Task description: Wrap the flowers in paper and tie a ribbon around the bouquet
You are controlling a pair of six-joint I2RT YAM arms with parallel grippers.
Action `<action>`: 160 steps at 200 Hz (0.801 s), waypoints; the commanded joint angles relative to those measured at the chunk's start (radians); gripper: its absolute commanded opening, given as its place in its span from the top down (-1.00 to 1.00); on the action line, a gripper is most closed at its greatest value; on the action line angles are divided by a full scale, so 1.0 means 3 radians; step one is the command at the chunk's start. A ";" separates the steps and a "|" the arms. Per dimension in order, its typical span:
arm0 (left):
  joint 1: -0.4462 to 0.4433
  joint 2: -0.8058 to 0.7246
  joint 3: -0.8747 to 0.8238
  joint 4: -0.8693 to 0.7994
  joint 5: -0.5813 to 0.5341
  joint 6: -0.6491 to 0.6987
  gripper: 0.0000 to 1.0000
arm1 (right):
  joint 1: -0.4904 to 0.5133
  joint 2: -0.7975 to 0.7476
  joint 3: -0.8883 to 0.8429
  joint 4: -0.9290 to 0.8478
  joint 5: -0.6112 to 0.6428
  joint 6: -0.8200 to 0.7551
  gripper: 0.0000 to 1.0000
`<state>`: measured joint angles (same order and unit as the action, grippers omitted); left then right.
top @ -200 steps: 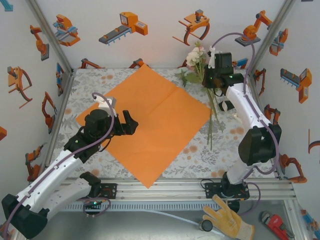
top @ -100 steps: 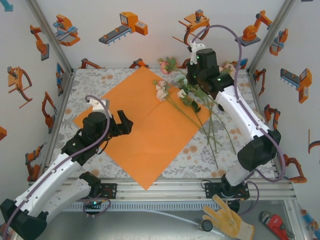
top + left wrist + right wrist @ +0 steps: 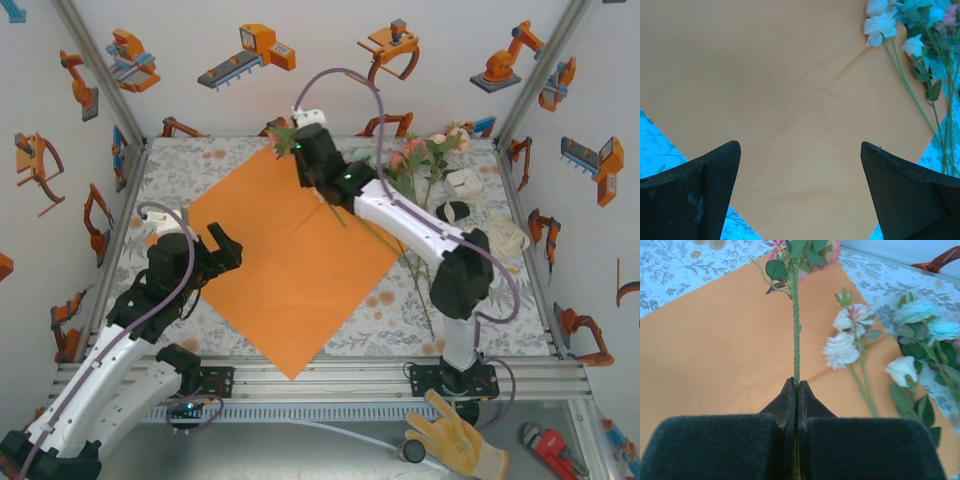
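Next, my right gripper drops the thin green stem on the bare middle of the orange paper (image 3: 283,222) (image 3: 751,392), next to the white blossoms.
The orange paper (image 3: 290,255) lies flat like a diamond on the flowered table. My right gripper (image 3: 298,150) reaches over the paper's back corner, shut on one thin green flower stem (image 3: 796,335) whose pink blossom (image 3: 807,250) points away from the fingers (image 3: 796,383). More flowers (image 3: 420,158) lie at the paper's right edge; their white blossoms (image 3: 842,347) rest on the paper and their stems trail off toward the front. At the paper's left edge my left gripper (image 3: 225,252) hangs open over it (image 3: 800,145), holding nothing. A cream ribbon bundle (image 3: 505,237) lies at the far right.
A small white box (image 3: 462,183) and a black oval object (image 3: 453,210) sit on the table at the back right. Printed walls close the table in on three sides. The aluminium rail (image 3: 330,375) runs along the near edge.
My right arm swung left from the back right corner to the paper's back corner with one stem in its grip, and the other flowers dropped at the paper's right edge. My left arm drew back leftward.
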<state>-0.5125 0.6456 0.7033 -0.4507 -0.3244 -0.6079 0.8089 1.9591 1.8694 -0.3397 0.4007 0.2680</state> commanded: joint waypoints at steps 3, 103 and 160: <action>0.0061 -0.0015 0.0079 -0.0229 -0.0080 -0.0032 -0.94 | 0.0125 0.0349 0.0331 0.0134 0.0765 0.0218 1.00; 0.0073 -0.0130 -0.0044 -0.0171 0.0025 -0.0024 -0.94 | 0.0418 0.0737 -0.0415 0.1223 0.0545 -0.0443 1.00; 0.0072 -0.0077 -0.0044 -0.0103 0.0065 -0.0074 -0.94 | 0.0418 0.0948 0.0188 0.1227 0.0722 -0.0612 1.00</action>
<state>-0.4965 0.6189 0.6964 -0.5007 -0.3176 -0.6155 0.9333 2.2223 1.7958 -0.0135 0.5926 0.0952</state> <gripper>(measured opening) 0.973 0.007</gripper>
